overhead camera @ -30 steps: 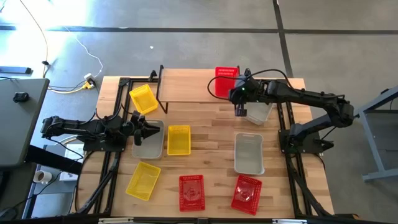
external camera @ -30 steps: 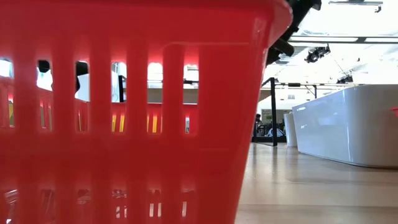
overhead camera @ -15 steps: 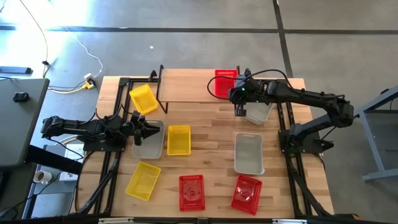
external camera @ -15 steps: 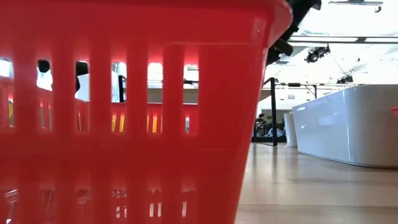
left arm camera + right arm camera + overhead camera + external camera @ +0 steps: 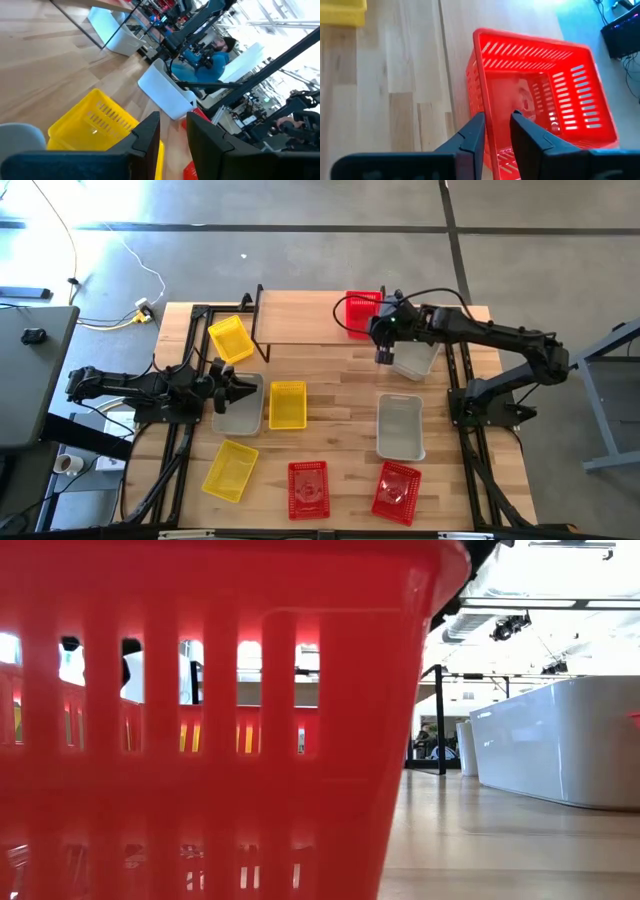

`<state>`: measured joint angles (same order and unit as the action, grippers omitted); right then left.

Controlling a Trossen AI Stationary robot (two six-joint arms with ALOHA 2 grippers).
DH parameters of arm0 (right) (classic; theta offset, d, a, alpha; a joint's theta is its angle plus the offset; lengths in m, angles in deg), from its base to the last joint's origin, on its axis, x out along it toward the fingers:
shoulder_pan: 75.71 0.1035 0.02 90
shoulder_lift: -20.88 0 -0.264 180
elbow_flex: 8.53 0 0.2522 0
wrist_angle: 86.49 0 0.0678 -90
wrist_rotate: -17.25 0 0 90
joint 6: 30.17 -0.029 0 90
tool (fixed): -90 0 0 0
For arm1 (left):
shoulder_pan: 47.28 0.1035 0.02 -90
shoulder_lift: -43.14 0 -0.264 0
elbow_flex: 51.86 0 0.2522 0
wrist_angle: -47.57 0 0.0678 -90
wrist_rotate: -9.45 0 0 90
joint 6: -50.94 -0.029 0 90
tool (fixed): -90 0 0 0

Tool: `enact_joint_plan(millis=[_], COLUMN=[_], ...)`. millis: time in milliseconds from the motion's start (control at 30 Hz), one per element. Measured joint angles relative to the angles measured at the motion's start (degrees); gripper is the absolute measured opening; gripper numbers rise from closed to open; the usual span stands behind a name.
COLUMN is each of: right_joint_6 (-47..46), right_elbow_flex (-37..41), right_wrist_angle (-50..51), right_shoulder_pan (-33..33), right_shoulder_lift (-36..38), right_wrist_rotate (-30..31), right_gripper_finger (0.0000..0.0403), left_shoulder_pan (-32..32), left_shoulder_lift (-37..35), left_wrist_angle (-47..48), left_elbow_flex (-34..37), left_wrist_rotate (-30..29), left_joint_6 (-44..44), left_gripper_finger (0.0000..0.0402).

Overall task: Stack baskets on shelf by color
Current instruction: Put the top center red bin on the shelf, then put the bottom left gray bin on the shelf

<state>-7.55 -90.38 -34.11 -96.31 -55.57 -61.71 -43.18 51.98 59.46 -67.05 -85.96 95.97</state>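
Observation:
Next, I close my left gripper on the near short side (image 5: 238,434) of the grey basket beneath it, between the yellow baskets.
A red basket (image 5: 360,315) stands by its bottom on the right end of the shelf (image 5: 300,320). My right gripper (image 5: 375,323) is open over the basket's front wall; in the right wrist view one finger (image 5: 476,125) is outside the wall (image 5: 481,95) and the other (image 5: 517,122) inside. My left gripper (image 5: 245,390) waits open at the table's left, over a grey basket (image 5: 238,408), with nothing between its fingers (image 5: 150,130). Loose on the table lie yellow baskets (image 5: 288,404), (image 5: 231,470), red ones (image 5: 308,488), (image 5: 396,488) and grey ones (image 5: 400,426), (image 5: 415,358). My right gripper comes at the red basket slanting down from the table's right. Its fingers straddle the basket's front wall (image 5: 481,95) near the rim. I cannot tell whether they touch it. The basket sits upright on the shelf.
A yellow basket (image 5: 230,338) lies tilted by the shelf's left legs. In the low view a red basket (image 5: 200,720) fills the near left and a grey basket (image 5: 560,740) stands right. A person in blue (image 5: 212,57) is beyond the table.

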Motion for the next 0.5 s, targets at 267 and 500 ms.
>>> enact_joint_plan(millis=[267,500], right_joint_6=[-3.9,-9.6], right_elbow_flex=[-2.4,-6.5], right_wrist_angle=[5.3,6.4], right_shoulder_pan=[0.9,4.6], right_shoulder_lift=[0.0,0.0], right_wrist_rotate=[-0.2,-0.3], right_gripper_finger=[0.0078,0.0078], left_shoulder_pan=[0.0,0.0], left_shoulder_lift=[0.0,0.6], left_wrist_angle=[-1.2,2.3], left_elbow_flex=[0.0,-6.2], left_wrist_rotate=[0.9,0.8], left_joint_6=[0.0,-4.9], left_gripper_finger=[0.0086,0.0085])
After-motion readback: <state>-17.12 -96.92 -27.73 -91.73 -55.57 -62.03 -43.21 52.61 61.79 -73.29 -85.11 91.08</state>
